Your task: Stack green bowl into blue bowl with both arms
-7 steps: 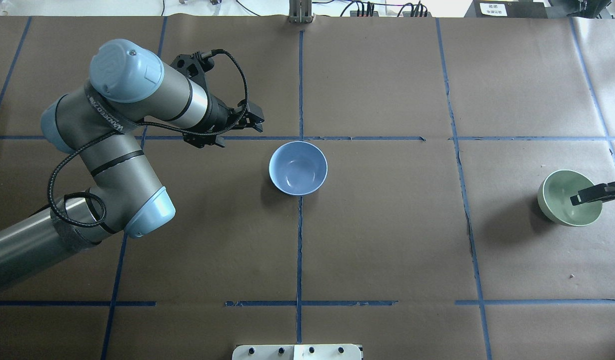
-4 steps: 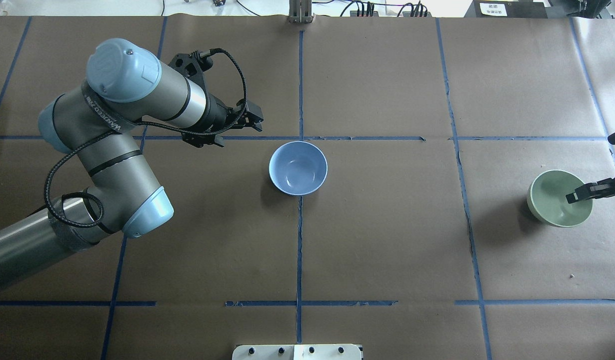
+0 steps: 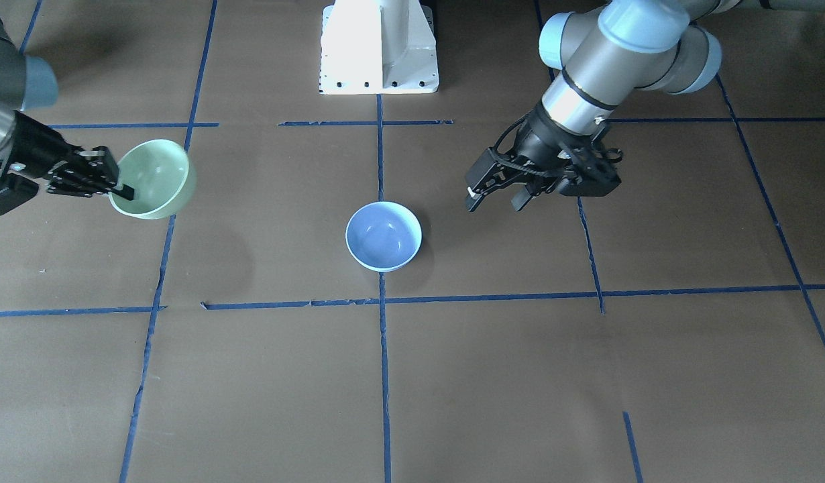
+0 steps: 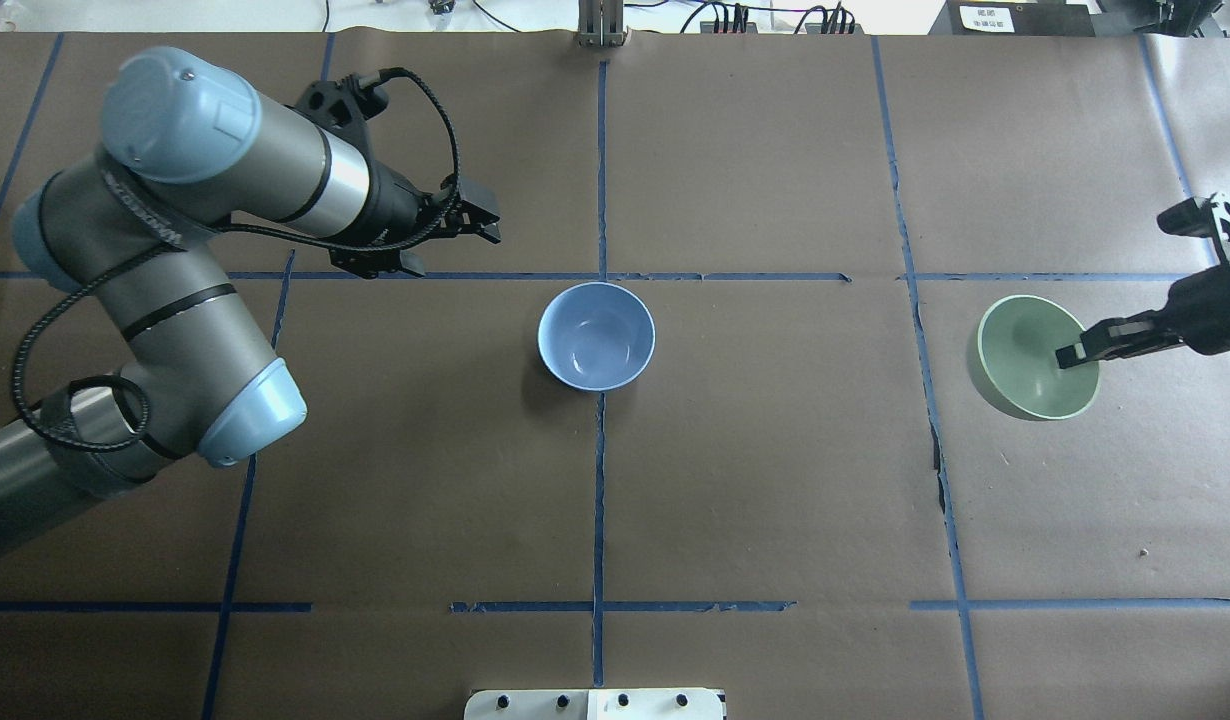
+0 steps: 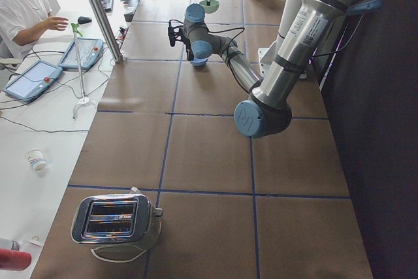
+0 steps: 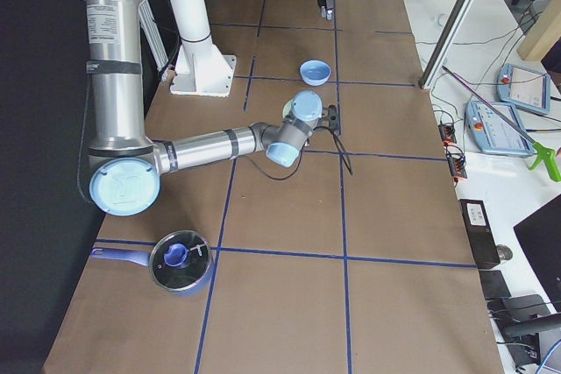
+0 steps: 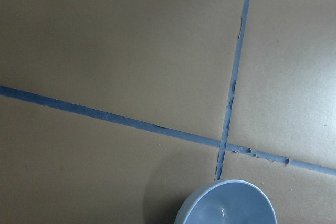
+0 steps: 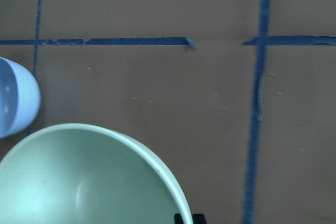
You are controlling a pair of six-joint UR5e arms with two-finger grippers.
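Note:
I will set the green bowl down inside the blue bowl on the middle tape line [image 3: 383, 234] [image 8: 7, 99] using my right gripper.
The blue bowl [image 4: 596, 335] stands upright on the brown table at the middle; it also shows in the front view [image 3: 383, 235] and at the bottom of the left wrist view [image 7: 227, 203]. My right gripper [image 4: 1072, 355] is shut on the rim of the green bowl [image 4: 1025, 350], one finger inside it, and holds it tilted above the table, well right of the blue bowl. The front view shows the same grip [image 3: 122, 190] on the green bowl [image 3: 159, 176]. My left gripper [image 4: 492, 226] is open and empty, hovering right of and behind the blue bowl in the front view [image 3: 494, 201].
The white pedestal base [image 3: 379, 47] stands at the robot's side of the table. A toaster [image 5: 114, 220] sits at the table's left end and a lidded pot [image 6: 180, 260] at its right end. An operator [image 5: 23, 4] sits beside the long side opposite the pedestal base.
My right gripper has carried the green bowl leftward toward the table's middle. My left arm has pulled back a little, left and away from the blue bowl.

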